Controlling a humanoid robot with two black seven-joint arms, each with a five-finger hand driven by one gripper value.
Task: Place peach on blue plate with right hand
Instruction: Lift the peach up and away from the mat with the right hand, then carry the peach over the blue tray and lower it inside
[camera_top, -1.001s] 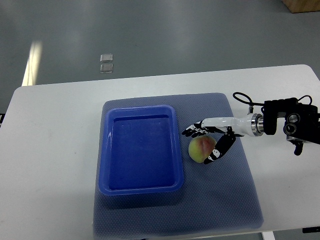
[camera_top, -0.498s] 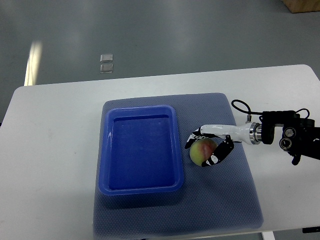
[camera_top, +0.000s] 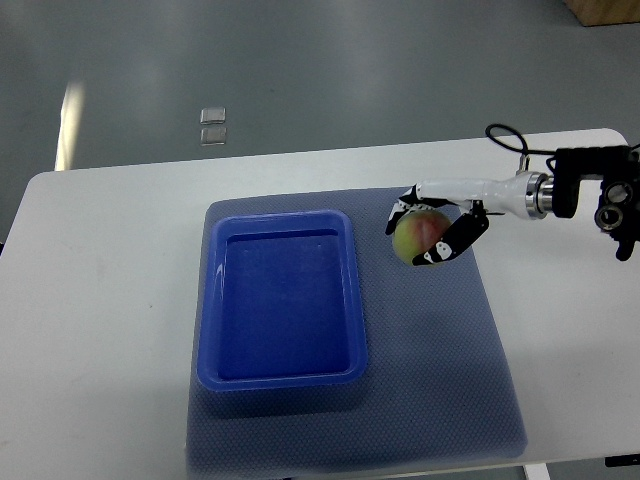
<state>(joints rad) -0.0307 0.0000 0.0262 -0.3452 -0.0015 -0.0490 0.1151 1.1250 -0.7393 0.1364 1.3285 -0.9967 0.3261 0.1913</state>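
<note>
The robot's right hand needs to release the peach on the blue plate (camera_top: 287, 279), a little past its middle toward the plate's far rim.
The peach (camera_top: 417, 235), yellow-green with a red blush, is held in my right hand (camera_top: 432, 228), whose black-and-white fingers are curled around it. The hand holds the peach above the grey mat, just right of the blue plate's far right corner. The blue plate (camera_top: 283, 297) is a deep rectangular blue tray lying on the mat, with nothing in it. The right arm comes in from the right edge over the white table. The left arm is out of view.
A grey mat (camera_top: 440, 360) covers the middle of the white table (camera_top: 100, 300). A black cable (camera_top: 505, 135) loops off the right wrist. Grey floor lies beyond the table's far edge.
My right hand closed around the peach on the mat, then lifted it and carried it up and away toward the far right corner of the blue plate.
</note>
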